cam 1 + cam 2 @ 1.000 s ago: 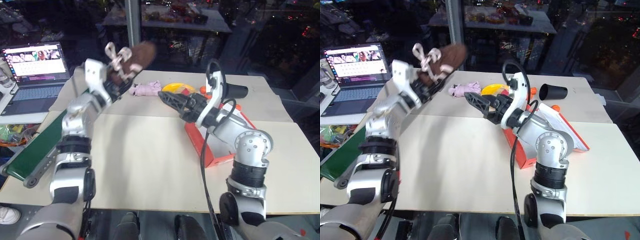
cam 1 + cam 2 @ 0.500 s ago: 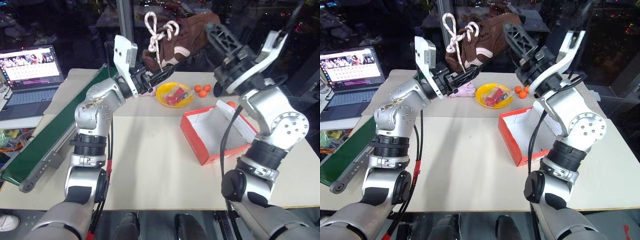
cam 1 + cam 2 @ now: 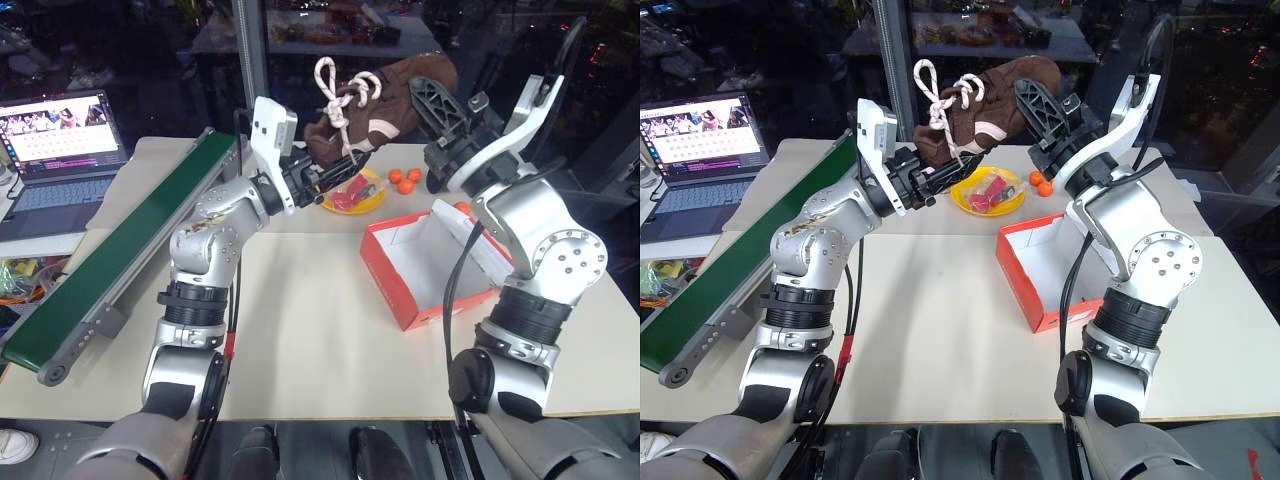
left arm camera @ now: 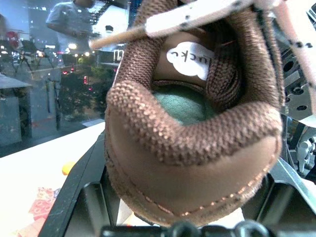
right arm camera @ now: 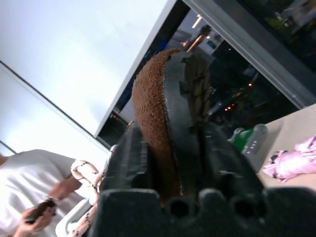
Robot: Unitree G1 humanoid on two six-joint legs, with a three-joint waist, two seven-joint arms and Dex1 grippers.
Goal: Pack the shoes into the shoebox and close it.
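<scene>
Next, I set the brown shoe down with my right gripper on the shoebox's white bottom, toward the shoebox's side [image 3: 434, 267] opposite the lid.
One dark brown fuzzy shoe [image 3: 385, 100] with cream laces hangs in the air above the far side of the table, held between both arms. My left gripper [image 3: 335, 172] is shut on its heel; in the left wrist view the heel collar [image 4: 192, 148] sits between the fingers. My right gripper [image 3: 432, 98] is shut on the toe end, its fingers [image 5: 126, 168] pressing the sole and the fuzzy upper [image 5: 155, 123]. The red-orange shoebox [image 3: 400, 290] lies open on the table below and to the right, white inside, lid leaning away to the right.
A yellow plate [image 3: 352, 197] with a red item and small orange balls [image 3: 405, 178] lie behind the box. A green conveyor [image 3: 120, 240] runs along the table's left edge, a laptop [image 3: 65, 130] beyond it. A pink plush [image 5: 291, 158] lies on the table.
My right gripper rose from beside the box, open, and has shut on the shoe's toe. The left gripper carried the shoe rightward toward it. The camera view shifted as well.
</scene>
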